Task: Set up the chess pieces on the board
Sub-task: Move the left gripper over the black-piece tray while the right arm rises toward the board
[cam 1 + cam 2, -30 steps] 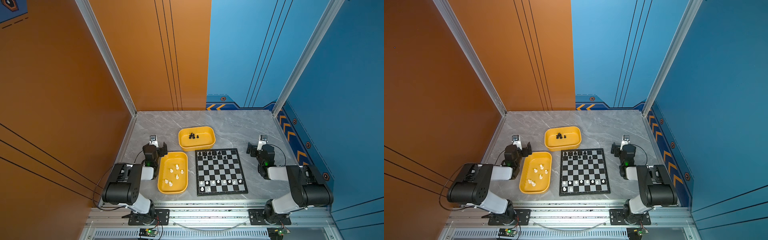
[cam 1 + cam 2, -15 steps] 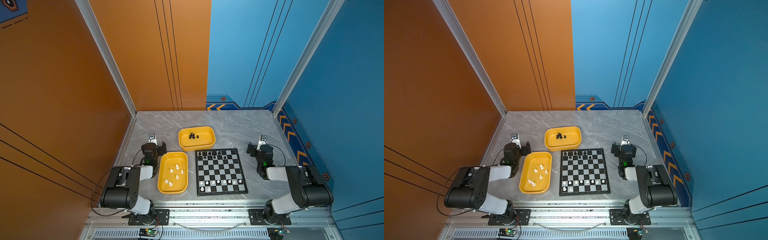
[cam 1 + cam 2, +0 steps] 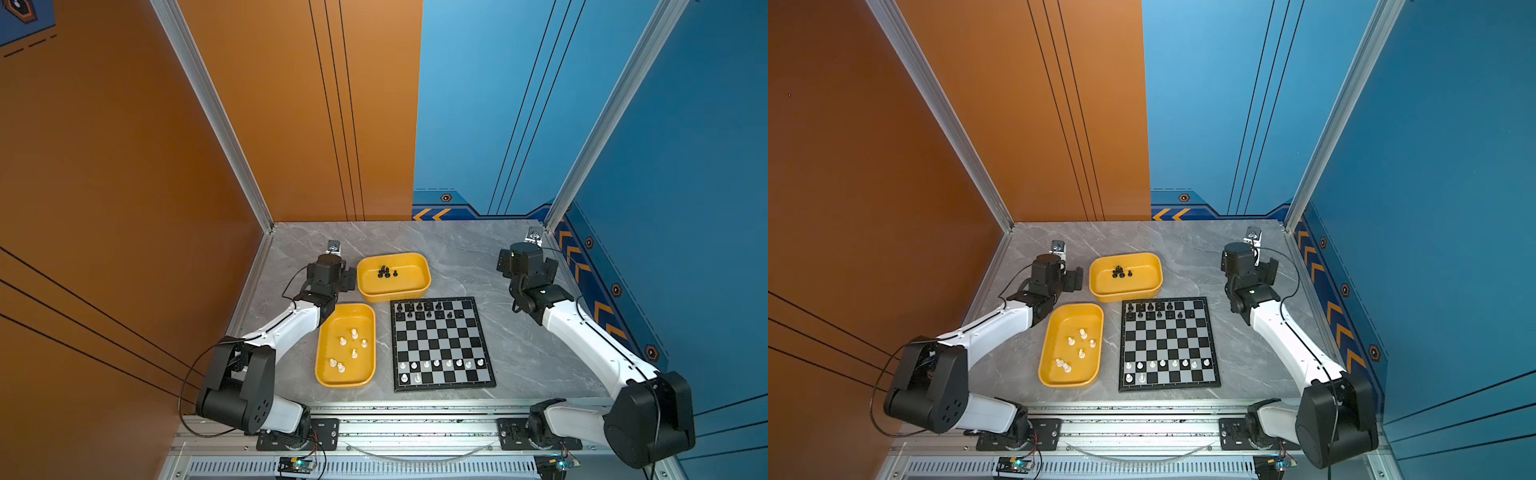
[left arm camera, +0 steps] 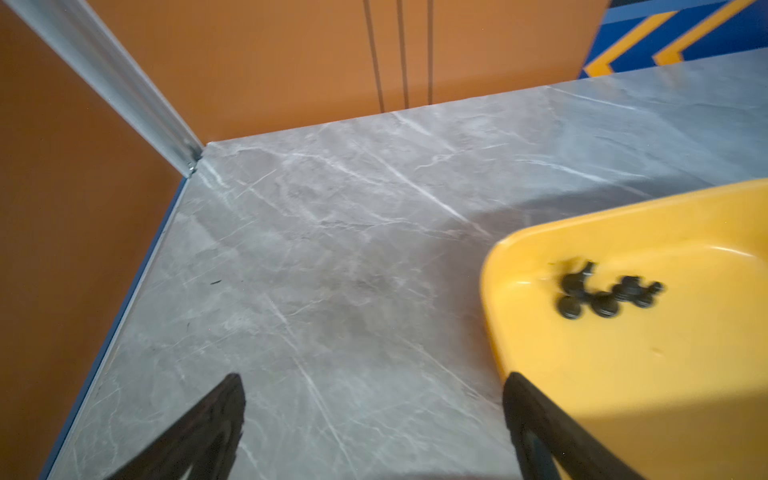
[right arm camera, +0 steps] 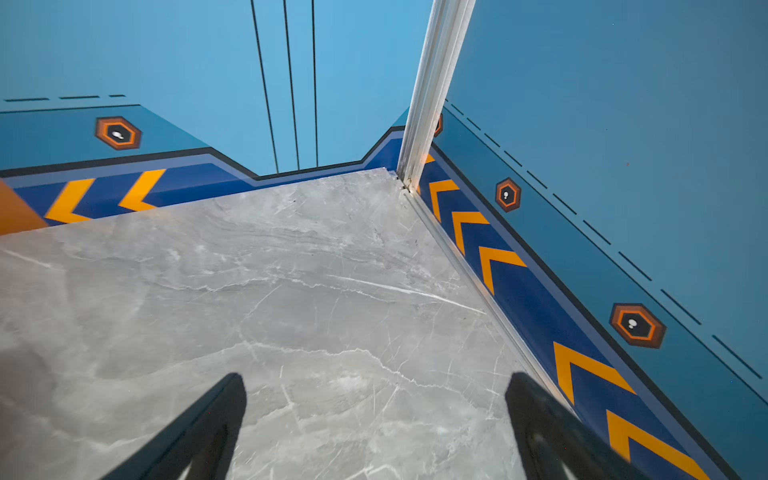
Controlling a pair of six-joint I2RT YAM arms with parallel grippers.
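Next, I close my left gripper on the tall black piece's top (image 3: 387, 269) (image 4: 629, 284) in the far yellow tray, between the short black pawn and the close pair.
The black-and-silver board (image 3: 441, 345) (image 3: 1168, 345) lies at the table's middle front. Black chess pieces (image 3: 424, 309) stand on its two far rows and white ones (image 3: 440, 365) on its two near rows. More black pieces (image 3: 385, 272) (image 4: 606, 293) lie in the far yellow tray (image 3: 415, 259). White ones (image 3: 349, 351) lie in the near yellow tray (image 3: 328, 374). My left gripper (image 3: 334, 270) (image 4: 372, 399) hangs open and empty just left of the far tray. Far right of the board, my right gripper (image 3: 525, 259) (image 5: 374, 399) is open over bare table.
An orange wall stands left and behind, and a blue wall with chevron stripes (image 5: 490, 266) runs close to the right gripper. Aluminium posts (image 5: 432, 91) stand in the back corners. Bare marble table (image 4: 332, 249) lies ahead of the left gripper.
Both arms have stretched out from their folded pose. The left gripper moved away and rightward to the far tray's side. The right gripper rose almost straight up. Both stayed open.
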